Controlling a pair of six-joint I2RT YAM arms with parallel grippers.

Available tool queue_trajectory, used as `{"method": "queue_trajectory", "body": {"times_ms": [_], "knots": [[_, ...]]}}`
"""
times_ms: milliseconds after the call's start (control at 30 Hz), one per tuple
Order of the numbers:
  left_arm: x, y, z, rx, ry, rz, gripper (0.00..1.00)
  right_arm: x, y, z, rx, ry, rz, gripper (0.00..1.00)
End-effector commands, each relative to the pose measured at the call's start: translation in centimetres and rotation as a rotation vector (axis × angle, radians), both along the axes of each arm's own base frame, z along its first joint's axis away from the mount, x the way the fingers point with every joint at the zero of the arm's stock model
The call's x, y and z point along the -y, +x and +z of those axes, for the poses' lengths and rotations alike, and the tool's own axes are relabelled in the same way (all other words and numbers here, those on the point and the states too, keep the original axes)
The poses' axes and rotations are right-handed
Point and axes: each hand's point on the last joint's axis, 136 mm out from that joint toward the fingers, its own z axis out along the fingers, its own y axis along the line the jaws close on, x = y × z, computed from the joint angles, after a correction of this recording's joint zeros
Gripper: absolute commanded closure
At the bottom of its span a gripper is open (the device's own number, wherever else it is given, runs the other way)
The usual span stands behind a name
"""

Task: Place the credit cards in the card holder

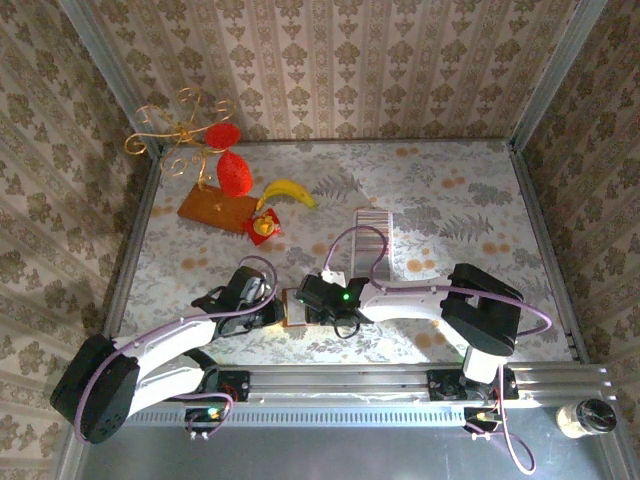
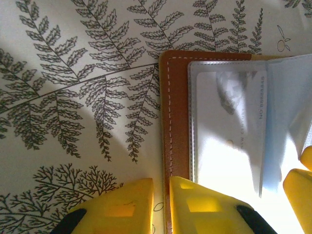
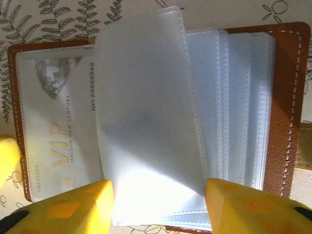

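Note:
The raised sleeve sags loosely over the other sleeves, so my right gripper needs to pull back, pinch its free edge point(image 3: 193, 112) and fold it toward the VIP card.
The card holder point(image 1: 297, 311) lies open on the fern-print table, brown leather outside point(image 3: 285, 112), pale plastic sleeves inside. One silver VIP credit card point(image 3: 56, 122) sits in its left pocket point(image 2: 229, 122). A white slatted rack stands further back. My left gripper point(image 2: 161, 204) is slightly open, pointing down at the holder's left edge point(image 2: 175, 122); one finger overlaps the leather, the other is over the cloth. My right gripper point(image 3: 159, 207) is open above the holder. A lifted, bowed sleeve point(image 3: 146, 112) spans the gap between its fingers; I cannot tell whether they touch it.
At the back left stand an orange-brown board point(image 1: 216, 209), a banana point(image 1: 289, 190), a small red square point(image 1: 264, 228) and a gold wire ornament with red pieces point(image 1: 205, 135). Patterned walls close the table on three sides. A metal rail point(image 1: 340, 382) runs along the near edge.

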Motion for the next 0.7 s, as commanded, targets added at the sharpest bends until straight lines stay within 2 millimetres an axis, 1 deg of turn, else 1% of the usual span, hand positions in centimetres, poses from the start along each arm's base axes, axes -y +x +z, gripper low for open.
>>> {"method": "queue_trajectory", "body": {"times_ms": [0,167,300,400,467,567,667], "knots": [[-1.1,-2.2,-1.7,-0.087,0.046,-0.007,0.83,-1.2,0.4,0.8,0.036,0.043,0.008,0.5],[-1.0,-2.2,-1.8,-0.088,0.041,-0.005,0.83,-2.1,0.6,1.4,0.05,0.092,0.008,0.56],[-1.0,-2.4,-1.9,-0.091,0.038,-0.002,0.83,-2.7,0.6,1.2,0.044,0.129,0.006,0.54],[-1.1,-2.5,-2.0,-0.093,0.038,-0.003,0.83,-2.7,0.5,0.9,0.032,0.121,0.006,0.53],[-1.1,-2.5,-1.9,-0.091,0.038,-0.002,0.83,-2.3,0.5,1.1,0.038,0.091,0.003,0.52],[-1.2,-2.5,-1.9,-0.085,0.038,0.0,0.83,-0.9,0.8,1.9,0.073,0.039,-0.002,0.52],[-1.2,-2.5,-1.9,-0.085,0.037,-0.003,0.83,0.7,0.6,1.9,0.08,-0.032,-0.007,0.52]]}}
